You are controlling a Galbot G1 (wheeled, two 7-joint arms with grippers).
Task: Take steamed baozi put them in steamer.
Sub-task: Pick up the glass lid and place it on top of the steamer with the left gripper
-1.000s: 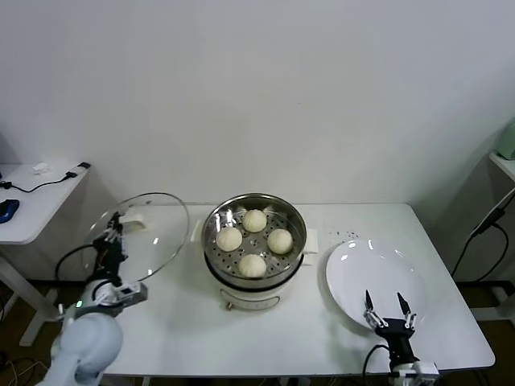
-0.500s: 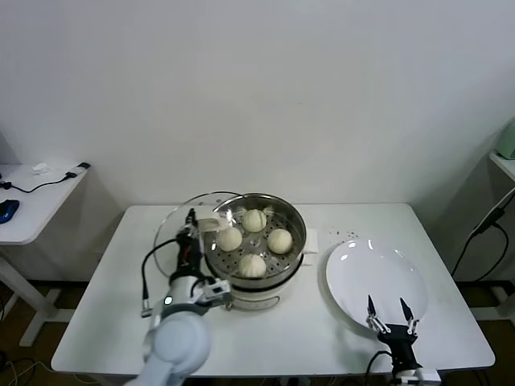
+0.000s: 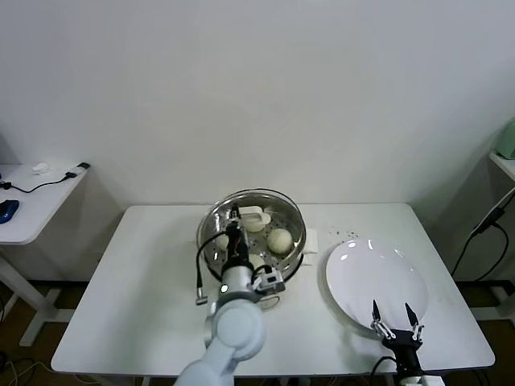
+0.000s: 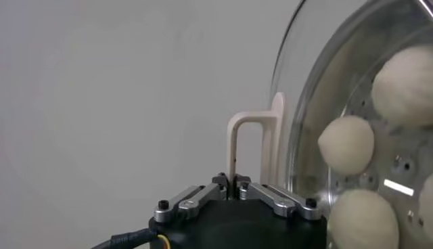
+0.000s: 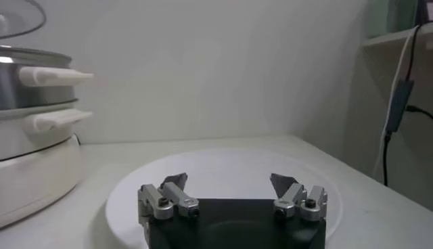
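My left gripper is to release the glass lid on top of the steel steamer pot (image 3: 254, 235), so that it covers the baozi. The lid is held directly over the pot now.
The steamer (image 3: 241, 296) stands mid-table, a shiny steel pot on a cream base, with several cream-white baozi (image 3: 279, 239) on its perforated tray. My left gripper (image 3: 240, 215) is shut on the cream handle (image 3: 256, 215) of the glass lid (image 3: 283, 207), which it holds directly over the pot. In the left wrist view the fingertips pinch the handle (image 4: 252, 139) at the left gripper (image 4: 233, 183), with the baozi (image 4: 346, 143) seen through the lid (image 4: 292, 95). My right gripper (image 3: 394, 315) is open and holds nothing, above the near edge of the white plate (image 3: 374, 277).
The white plate (image 5: 223, 166) lies right of the steamer (image 5: 30, 128), under the open right gripper (image 5: 230, 184). A side table (image 3: 32, 201) with cables stands at far left. A cable hangs by a shelf (image 3: 503, 161) at far right.
My left arm swung the glass lid from the table's left side rightwards to over the steamer. The right gripper sank slightly toward the table's near edge, still open.
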